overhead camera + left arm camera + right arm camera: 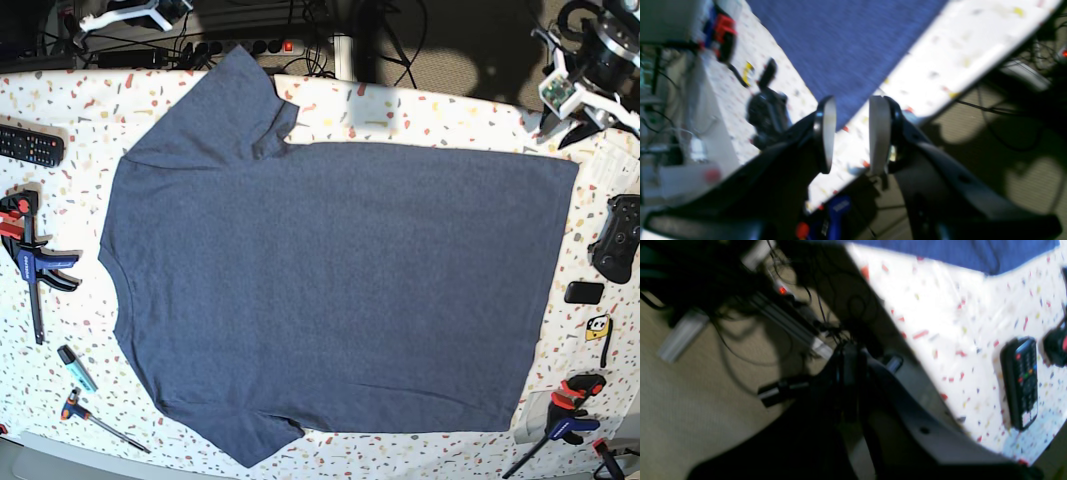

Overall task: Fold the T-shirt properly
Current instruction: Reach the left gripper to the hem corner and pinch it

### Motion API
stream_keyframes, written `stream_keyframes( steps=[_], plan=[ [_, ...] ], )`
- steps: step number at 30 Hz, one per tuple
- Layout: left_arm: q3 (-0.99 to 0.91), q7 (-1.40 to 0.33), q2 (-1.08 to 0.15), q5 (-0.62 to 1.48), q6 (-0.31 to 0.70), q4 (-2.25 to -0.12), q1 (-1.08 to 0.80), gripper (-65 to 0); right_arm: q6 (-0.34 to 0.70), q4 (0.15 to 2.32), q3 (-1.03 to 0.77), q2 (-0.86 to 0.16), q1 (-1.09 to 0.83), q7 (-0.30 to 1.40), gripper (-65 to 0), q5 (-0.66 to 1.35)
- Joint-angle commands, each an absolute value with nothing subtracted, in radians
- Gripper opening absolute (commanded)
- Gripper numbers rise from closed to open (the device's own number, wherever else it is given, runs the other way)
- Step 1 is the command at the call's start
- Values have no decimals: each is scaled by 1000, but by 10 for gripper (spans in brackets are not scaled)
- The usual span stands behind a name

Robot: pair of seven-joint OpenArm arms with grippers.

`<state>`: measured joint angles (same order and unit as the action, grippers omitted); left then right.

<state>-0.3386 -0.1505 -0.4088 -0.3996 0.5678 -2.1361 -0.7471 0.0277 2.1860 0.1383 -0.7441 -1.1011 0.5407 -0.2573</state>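
The T-shirt's near sleeve is next for my right gripper. It should go there and close on the sleeve's outer edge [164, 138] [956, 258], near the T-shirt's shoulder.
The T-shirt [330, 290] lies spread flat on the speckled white table [420, 110], plain side up, with its collar to the left and its hem to the right. In the left wrist view my left gripper [851, 133] hangs open above the table's edge, just off a corner of the T-shirt [846, 40], with nothing between its pads [878, 133]. In the base view the left arm [590, 70] is at the far right corner. My right gripper [848, 373] is shut and empty, out past the table's edge over the floor, and a strip of the T-shirt [957, 253] shows beyond it.
A remote control [30, 145] [1020, 383] and a red-and-blue clamp [30, 260] lie left of the shirt. A marker [75, 367] and a screwdriver [100, 420] are at the front left. A game controller [618, 238] and another clamp [565, 415] sit on the right.
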Motion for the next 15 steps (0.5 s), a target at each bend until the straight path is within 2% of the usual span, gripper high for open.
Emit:
stream_keyframes(
  steps=[1, 5, 15],
  plan=[
    [-343, -130, -429, -393, 554, -2133, -734, -476, 7, 2203, 136, -751, -1108, 535, -650, -263],
    [-340, -86, -435, -395, 556, -2044, -653, -440, -46, 2203, 136, -751, -1098, 547, -650, -278],
    [-144, -60, -541, -619, 561, -1741, -458, -439, -193, 2203, 136, -751, -1092, 581, -650, -480]
  ],
)
